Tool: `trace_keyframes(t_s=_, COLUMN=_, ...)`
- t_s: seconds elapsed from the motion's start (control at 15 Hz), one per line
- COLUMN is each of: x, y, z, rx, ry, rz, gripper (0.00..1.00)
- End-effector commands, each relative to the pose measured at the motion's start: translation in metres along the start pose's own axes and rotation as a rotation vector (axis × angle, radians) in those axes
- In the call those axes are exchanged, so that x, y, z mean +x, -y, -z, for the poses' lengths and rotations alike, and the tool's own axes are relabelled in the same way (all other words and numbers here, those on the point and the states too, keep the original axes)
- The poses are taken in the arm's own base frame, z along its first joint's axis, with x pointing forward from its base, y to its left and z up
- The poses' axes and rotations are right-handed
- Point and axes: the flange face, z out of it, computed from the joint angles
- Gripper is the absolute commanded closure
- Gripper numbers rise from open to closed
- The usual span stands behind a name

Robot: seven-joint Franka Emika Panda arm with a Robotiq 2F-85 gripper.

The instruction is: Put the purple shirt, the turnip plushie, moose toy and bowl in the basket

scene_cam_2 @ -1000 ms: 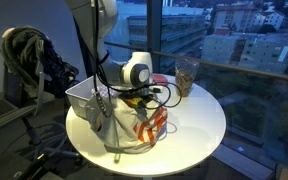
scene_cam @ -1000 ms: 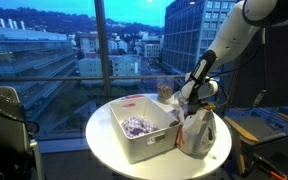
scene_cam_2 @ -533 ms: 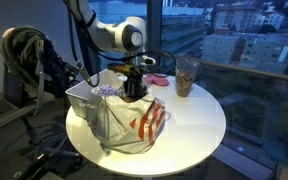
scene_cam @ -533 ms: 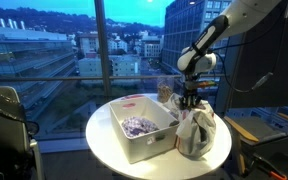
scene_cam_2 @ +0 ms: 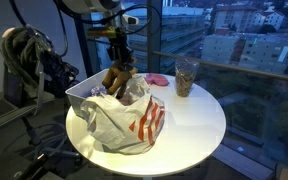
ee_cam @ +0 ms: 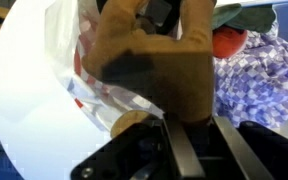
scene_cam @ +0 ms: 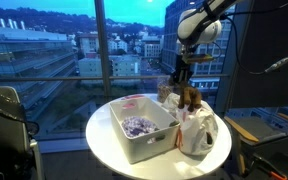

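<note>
Next, my gripper moves left, away from the plastic bag, and lets go of the brown moose toy in the white basket (scene_cam: 156, 116) next to the purple checked shirt. The moose toy now hangs above that bag.
My gripper (scene_cam: 182, 70) is shut on the brown moose toy (scene_cam: 189, 97) and holds it in the air above a white plastic bag (scene_cam: 197, 132); both also show in an exterior view, the gripper (scene_cam_2: 119, 56) above the toy (scene_cam_2: 117, 80). In the wrist view the moose toy (ee_cam: 154, 50) fills the middle, clamped by the gripper (ee_cam: 194, 120). The white basket (scene_cam: 146, 143) holds the purple checked shirt (scene_cam: 136, 125), seen too in the wrist view (ee_cam: 259, 85). A red and green plushie (ee_cam: 229, 35) lies beside the shirt in the basket. A pink bowl (scene_cam_2: 160, 78) sits on the table.
The round white table (scene_cam_2: 199, 125) stands by a large window. The plastic bag with red print (scene_cam_2: 124, 125) lies beside the basket (scene_cam_2: 79, 97). A clear plastic bag with brown contents (scene_cam_2: 186, 75) stands near the far rim. A chair with dark clothes (scene_cam_2: 24, 60) is beside the table.
My gripper has risen from low at the plastic bag to well above it, lifting the moose toy out into the air. The bag has slumped flatter.
</note>
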Motion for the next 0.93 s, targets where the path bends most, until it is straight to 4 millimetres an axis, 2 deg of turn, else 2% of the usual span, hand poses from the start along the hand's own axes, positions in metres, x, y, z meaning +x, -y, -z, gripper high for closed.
trace_keyframes(t_s=0.0, x=-0.001, y=0.038, z=0.038, rx=-0.021, ry=-0.14, rz=0.14, gripper=0.93)
trace_keyframes(t_s=0.13, x=0.008, y=0.067, z=0.042, rx=-0.021, ry=-0.211, rz=0.218, gripper=0.93)
trace_keyframes(t_s=0.33, x=0.024, y=0.114, z=0.024, rx=0.005, ry=-0.291, rz=0.355, gripper=0.93)
trace_keyframes(t_s=0.53, x=0.035, y=0.153, z=-0.029, rx=0.048, ry=-0.273, rz=0.493, gripper=0.93)
trace_keyframes(t_s=0.67, x=0.039, y=0.17, z=-0.061, rx=0.046, ry=-0.25, rz=0.575, gripper=0.91)
trace_keyframes(t_s=0.73, x=0.041, y=0.176, z=-0.072, rx=0.045, ry=-0.237, rz=0.601, gripper=0.65)
trace_keyframes(t_s=0.87, x=0.045, y=0.179, z=-0.079, rx=0.028, ry=-0.221, rz=0.637, gripper=0.6)
